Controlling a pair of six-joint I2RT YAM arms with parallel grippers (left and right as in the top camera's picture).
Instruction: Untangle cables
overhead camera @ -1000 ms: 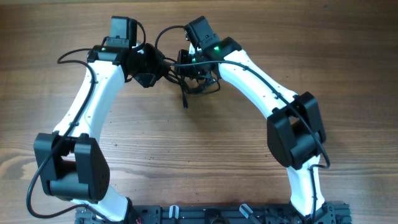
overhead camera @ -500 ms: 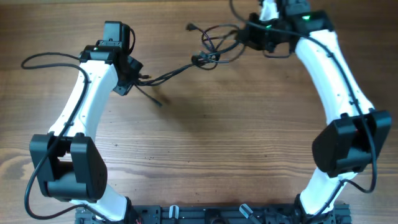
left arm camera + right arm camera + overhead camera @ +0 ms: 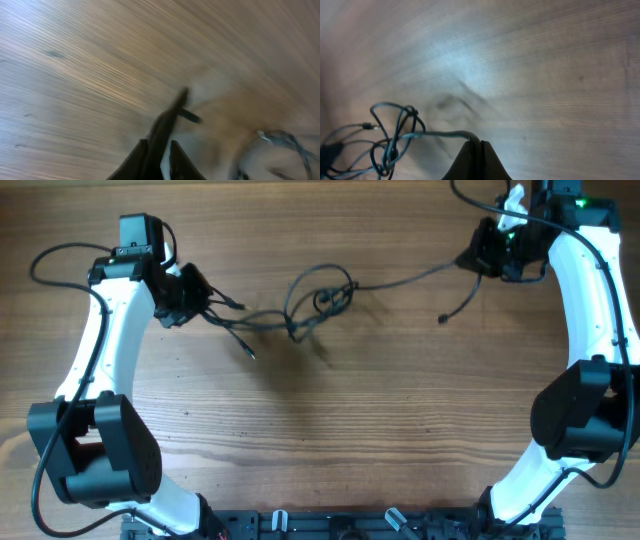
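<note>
The cables are stretched both ways and the knot is bunched in the middle. My left gripper should open and take the knot's loops (image 3: 346,290) before it pulls further.
The cables (image 3: 320,298) are thin black cords pulled out across the back of the table, with a loose knot of loops in the middle. One strand runs left into my left gripper (image 3: 198,298). Another runs right to my right gripper (image 3: 484,258). In the left wrist view a cord end (image 3: 175,107) lies along one finger of the left gripper (image 3: 159,143), whose jaws are slightly parted, with a sliver of gap by the other finger. The right gripper (image 3: 478,143) is shut on a cord that leads to the knot (image 3: 395,145). Loose plug ends (image 3: 442,318) hang free.
The wooden table (image 3: 330,440) is bare in front of the cords. Both white arms stand wide apart at the table's left and right sides. A thicker arm wire (image 3: 55,260) loops out at the far left.
The arms have pulled apart, left gripper leftward and right gripper rightward, stretching the bunched cords into a long line. The right jaws closed on a cord. The left jaws have just parted a little.
</note>
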